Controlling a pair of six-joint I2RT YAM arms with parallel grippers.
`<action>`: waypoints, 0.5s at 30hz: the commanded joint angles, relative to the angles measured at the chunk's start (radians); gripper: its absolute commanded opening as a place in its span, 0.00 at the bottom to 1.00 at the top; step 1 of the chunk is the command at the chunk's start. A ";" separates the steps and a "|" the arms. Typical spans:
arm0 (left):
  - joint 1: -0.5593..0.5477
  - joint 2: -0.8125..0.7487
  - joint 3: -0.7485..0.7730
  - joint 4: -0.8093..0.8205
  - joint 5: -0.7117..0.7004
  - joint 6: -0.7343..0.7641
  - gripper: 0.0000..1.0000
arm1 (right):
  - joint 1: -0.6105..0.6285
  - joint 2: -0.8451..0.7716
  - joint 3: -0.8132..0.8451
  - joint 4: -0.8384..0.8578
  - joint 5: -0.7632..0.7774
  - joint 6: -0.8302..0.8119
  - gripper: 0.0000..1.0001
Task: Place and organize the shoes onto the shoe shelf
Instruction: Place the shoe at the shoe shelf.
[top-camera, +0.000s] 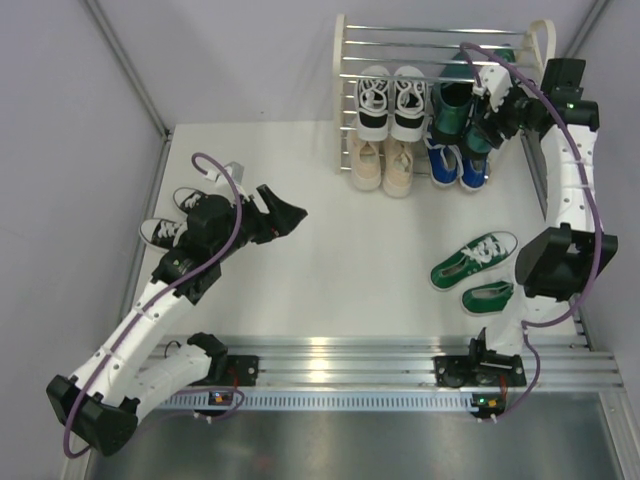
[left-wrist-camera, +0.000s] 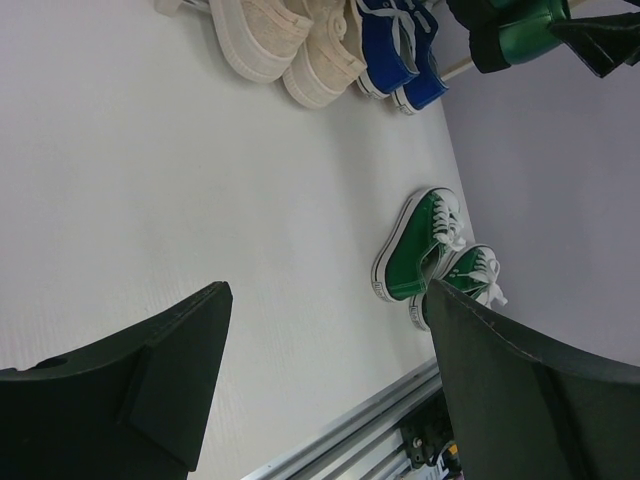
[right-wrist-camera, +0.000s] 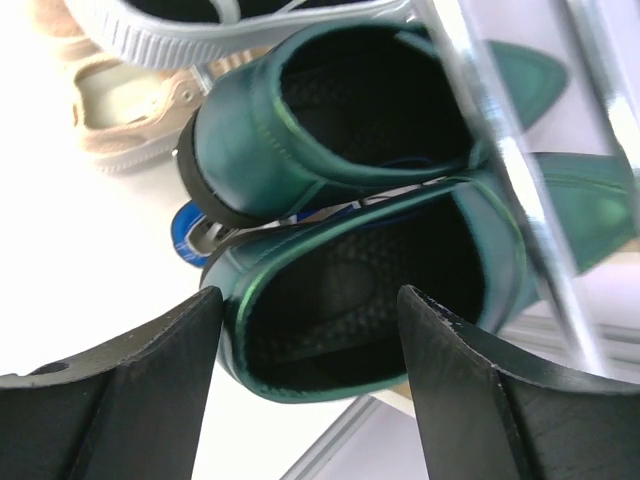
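The nearer dress shoe's heel hangs over a blue sneaker, below its mate, so next my right gripper grips that heel (right-wrist-camera: 268, 378) and lifts the shoe into line.
The shoe shelf (top-camera: 440, 45) stands at the back right. On it sit one black-and-white sneaker pair (top-camera: 392, 100), the dark green dress shoes (top-camera: 452, 108), the beige lace-ups (top-camera: 383, 165) and the blue sneakers (top-camera: 455, 168). My right gripper (top-camera: 477, 135) is open, its jaws either side of the heel of the nearer dress shoe (right-wrist-camera: 400, 260), close behind it (right-wrist-camera: 310, 295). The green sneakers (top-camera: 480, 270) lie on the table at the right. The other black-and-white pair (top-camera: 172, 215) lies at the left behind my left arm. My left gripper (top-camera: 288, 208) is open and empty above the table (left-wrist-camera: 328, 290).
A chrome shelf bar (right-wrist-camera: 500, 150) crosses over the dress shoes' toes. The metal rail (top-camera: 330, 360) with both arm bases runs along the near edge. Grey walls close in left and right. The left wrist view shows the green sneakers (left-wrist-camera: 415, 250) beyond its jaws.
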 joint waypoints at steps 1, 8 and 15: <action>0.007 -0.008 0.006 0.074 0.017 -0.005 0.84 | -0.010 -0.082 0.013 0.129 -0.017 0.055 0.70; 0.005 -0.009 0.010 0.075 0.017 -0.003 0.84 | -0.010 -0.127 0.007 0.114 -0.038 0.104 0.85; 0.005 -0.002 0.010 0.083 0.027 0.000 0.84 | -0.010 -0.251 -0.035 0.198 -0.014 0.401 0.99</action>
